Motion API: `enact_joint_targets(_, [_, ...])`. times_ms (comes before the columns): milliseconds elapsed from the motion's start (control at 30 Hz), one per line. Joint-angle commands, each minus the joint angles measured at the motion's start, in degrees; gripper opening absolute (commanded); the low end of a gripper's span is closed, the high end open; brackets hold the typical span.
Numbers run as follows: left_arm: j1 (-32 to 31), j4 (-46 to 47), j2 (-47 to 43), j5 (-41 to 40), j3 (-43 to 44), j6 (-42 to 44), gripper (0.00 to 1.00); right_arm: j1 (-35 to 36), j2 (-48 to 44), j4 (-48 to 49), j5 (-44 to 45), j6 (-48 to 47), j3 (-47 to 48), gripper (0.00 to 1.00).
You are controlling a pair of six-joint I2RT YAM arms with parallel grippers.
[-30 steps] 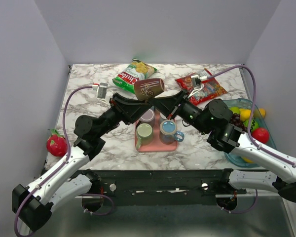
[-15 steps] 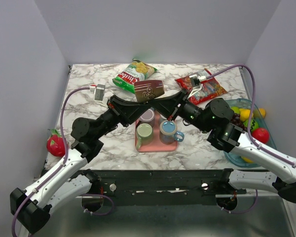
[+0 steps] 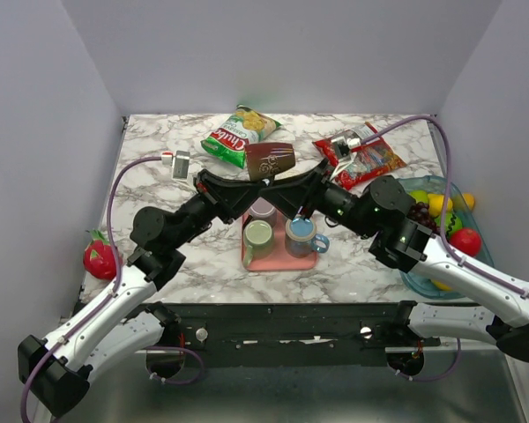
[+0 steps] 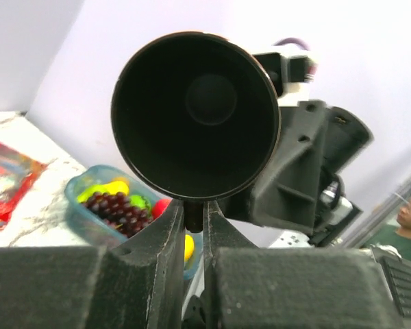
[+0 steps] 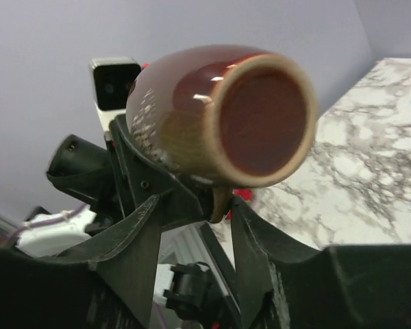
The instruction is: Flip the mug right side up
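My left gripper needs to set the brown mug down on the bare marble (image 3: 181,181) between the green chips bag and red toy fruit.
A brown glazed mug (image 3: 270,160) hangs on its side in the air above the pink tray (image 3: 278,260). My left gripper (image 3: 249,179) comes from the left and is shut on the mug's handle (image 4: 194,214). In the left wrist view the dark mouth of the mug (image 4: 195,116) faces the camera. My right gripper (image 3: 293,181) comes from the right and stands open. In the right wrist view its fingers (image 5: 145,229) straddle the handle (image 5: 220,203) below the mug's base (image 5: 260,120). The handle rests against the right-hand finger only.
The tray holds a green mug (image 3: 257,236), a blue mug (image 3: 300,231) and a purple mug (image 3: 263,209). Behind lie a green chips bag (image 3: 241,130) and a red snack bag (image 3: 368,157). A fruit bowl (image 3: 443,264) stands at the right, a red toy fruit (image 3: 101,257) at the left.
The left gripper closed on the mug's handle, then the right gripper's jaws spread apart and let go. The mug stays in the air, turned slightly.
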Motion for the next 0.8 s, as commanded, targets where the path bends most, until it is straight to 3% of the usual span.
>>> enact_joint_targets(0, [0.3,-9.0,-0.7,-10.9,2.9,5.7,0.00,1.0,-0.1,-5.0,-0.5,-1.9,-0.7,0.66])
enact_joint_targets(33, [0.2,-10.6,-0.8,-13.9,3.2,6.4,0.00,0.9,-0.2,-5.2,0.1,-2.3,-1.0,0.75])
enact_joint_targets(133, [0.2,-18.4,-0.7,-20.4,5.6,9.9,0.00,1.0,-0.9,-8.4,4.6,-2.5,-1.0,0.89])
enact_joint_targets(233, [0.2,-28.4,0.8,-26.8,9.9,14.9,0.00,0.9,-1.9,-13.5,10.4,-2.7,-1.2,0.96])
enact_joint_targets(400, [0.3,-44.9,7.2,-43.0,18.0,23.1,0.00,0.9,-4.6,-19.6,18.3,-1.8,-3.6,0.98])
enact_joint_targets(500, [0.9,-50.1,12.0,-50.9,21.0,26.9,0.00,0.8,-5.9,-22.4,21.4,-0.4,-5.3,0.99])
enact_joint_targets(767, [12.6,-55.2,23.7,-50.2,24.1,28.3,0.00,0.3,-9.0,-28.9,25.7,0.7,-7.2,0.99])
